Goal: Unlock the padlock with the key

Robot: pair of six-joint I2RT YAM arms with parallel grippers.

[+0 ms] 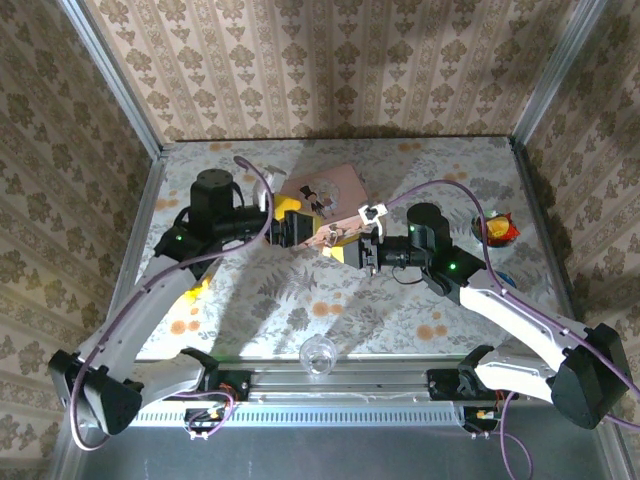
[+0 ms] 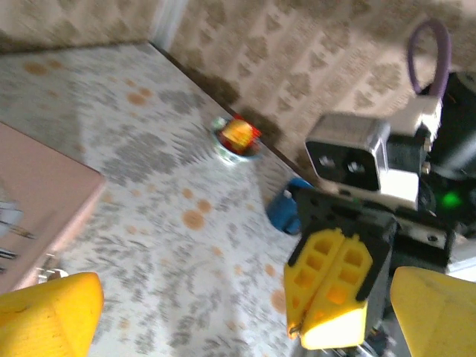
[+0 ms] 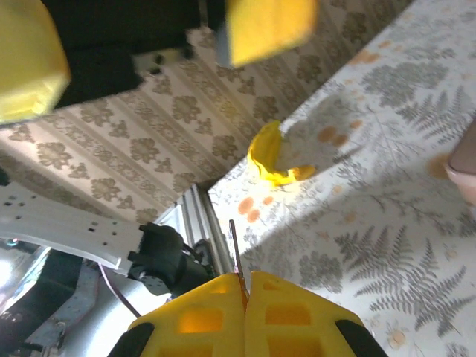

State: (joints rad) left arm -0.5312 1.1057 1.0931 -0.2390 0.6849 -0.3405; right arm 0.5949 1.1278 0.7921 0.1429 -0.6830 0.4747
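Observation:
My right gripper is holding the key with its blade leaning crooked, so my left gripper needs to pinch the blade's tip (image 3: 231,224) while my right gripper opens and takes the key again.
My right gripper (image 3: 247,286) is shut on the key (image 3: 235,249), whose thin dark blade sticks out between the yellow fingers. In the left wrist view those closed fingers (image 2: 331,290) hang well above the table in front of my left gripper (image 2: 245,316). The left gripper is open wide with nothing between its pads. From above, the left gripper (image 1: 290,225) and right gripper (image 1: 345,248) face each other at the table's middle, close to the pink box (image 1: 335,190). The padlock is hidden from me; a small silvery glint (image 2: 48,269) by the box's edge is too blurred to name.
A small bowl with a red and yellow thing (image 2: 236,137) stands near the right wall, with a blue object (image 2: 286,212) in front of it. A yellow curved object (image 3: 275,160) lies at the table's left. A clear glass (image 1: 319,355) stands at the near edge.

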